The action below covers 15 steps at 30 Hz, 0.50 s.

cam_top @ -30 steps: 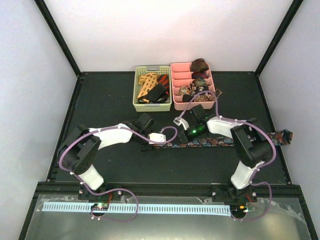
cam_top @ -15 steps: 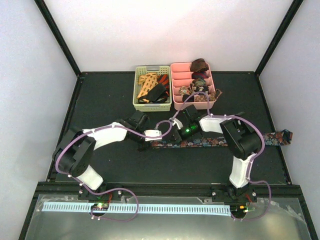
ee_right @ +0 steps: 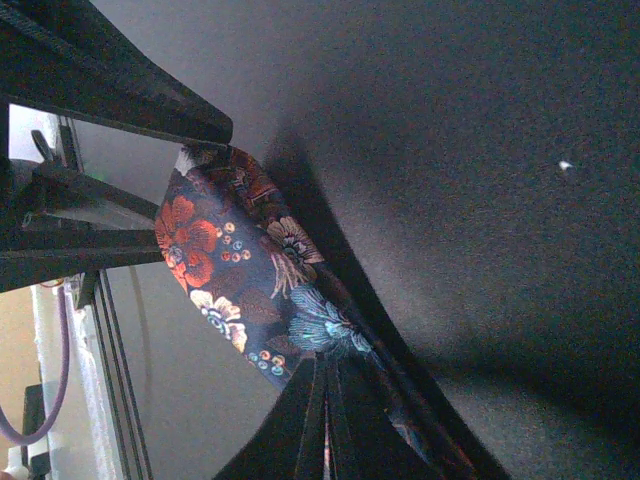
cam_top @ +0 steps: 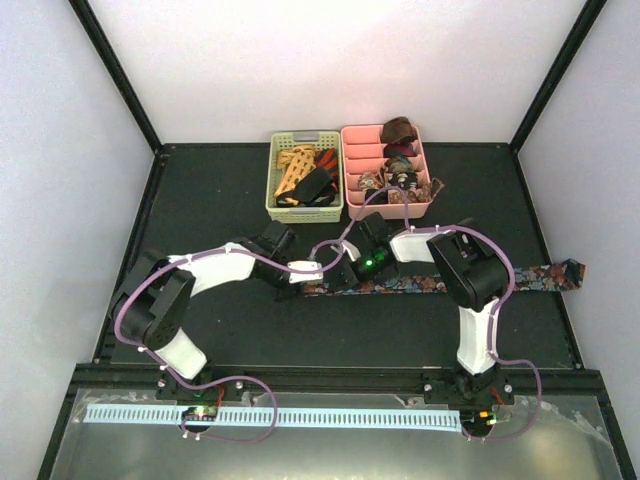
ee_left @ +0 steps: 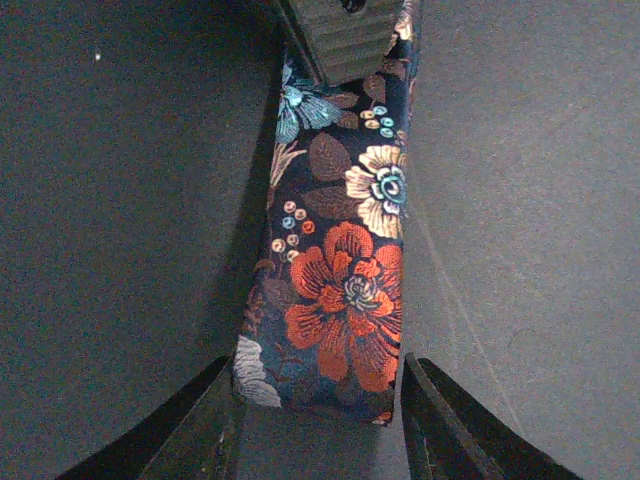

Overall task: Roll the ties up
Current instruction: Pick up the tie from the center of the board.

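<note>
My right gripper will open, as it pinches the tie short of its flat end, and take the tie's end (ee_left: 318,385) as my left gripper folds it over.
A dark navy floral tie (cam_top: 450,280) lies flat across the table from the centre to the right edge. My left gripper (cam_top: 296,286) is open at its left end. In the left wrist view, that gripper (ee_left: 320,425) has a finger on each side of the tie's end (ee_left: 340,310). My right gripper (cam_top: 342,277) is shut on the tie a little further along. In the right wrist view, that gripper (ee_right: 325,400) pinches the fabric (ee_right: 230,270), which arches up towards the left gripper. The right gripper's fingers (ee_left: 345,35) show at the top of the left wrist view.
A pale green slatted basket (cam_top: 271,190) at the back holds an orange lattice tie (cam_top: 295,168), a red tie (cam_top: 326,158) and a black tie (cam_top: 315,186). A pink divided tray (cam_top: 433,192) beside it holds several rolled ties (cam_top: 398,130).
My right gripper has moved left and down along the floral tie, towards the left gripper. The left gripper has shifted slightly and stays at the tie's end.
</note>
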{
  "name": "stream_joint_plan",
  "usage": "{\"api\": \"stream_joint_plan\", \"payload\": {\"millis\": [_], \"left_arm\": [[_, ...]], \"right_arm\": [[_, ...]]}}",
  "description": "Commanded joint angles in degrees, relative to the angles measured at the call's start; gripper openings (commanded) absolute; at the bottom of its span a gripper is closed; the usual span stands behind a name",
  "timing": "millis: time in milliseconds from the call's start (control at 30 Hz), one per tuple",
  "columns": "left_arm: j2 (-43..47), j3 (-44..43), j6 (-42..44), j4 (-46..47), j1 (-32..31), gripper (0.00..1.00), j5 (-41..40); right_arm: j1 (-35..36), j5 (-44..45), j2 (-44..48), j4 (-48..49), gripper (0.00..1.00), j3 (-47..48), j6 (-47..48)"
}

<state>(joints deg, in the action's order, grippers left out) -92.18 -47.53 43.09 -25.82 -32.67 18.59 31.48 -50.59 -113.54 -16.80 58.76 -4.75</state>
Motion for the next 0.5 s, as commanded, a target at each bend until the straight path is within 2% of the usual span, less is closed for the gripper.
{"api": "stream_joint_plan", "payload": {"millis": [0, 167, 467], "left_arm": [[-0.64, -3.09, -0.19, -2.92, 0.26, 0.43, 3.43], [-0.10, -5.40, -0.70, -5.00, 0.15, 0.38, 5.70], [-1.91, -11.73, -3.69, -6.92, -1.67, 0.38, 9.92]], "right_arm": [[0.29, 4.39, -1.83, -1.34, 0.07, -0.16, 1.33], [0.33, 4.11, -1.78, -1.94, 0.07, -0.23, 1.66], [0.33, 2.91, -1.51, -1.69, 0.07, -0.25, 1.25]]}}
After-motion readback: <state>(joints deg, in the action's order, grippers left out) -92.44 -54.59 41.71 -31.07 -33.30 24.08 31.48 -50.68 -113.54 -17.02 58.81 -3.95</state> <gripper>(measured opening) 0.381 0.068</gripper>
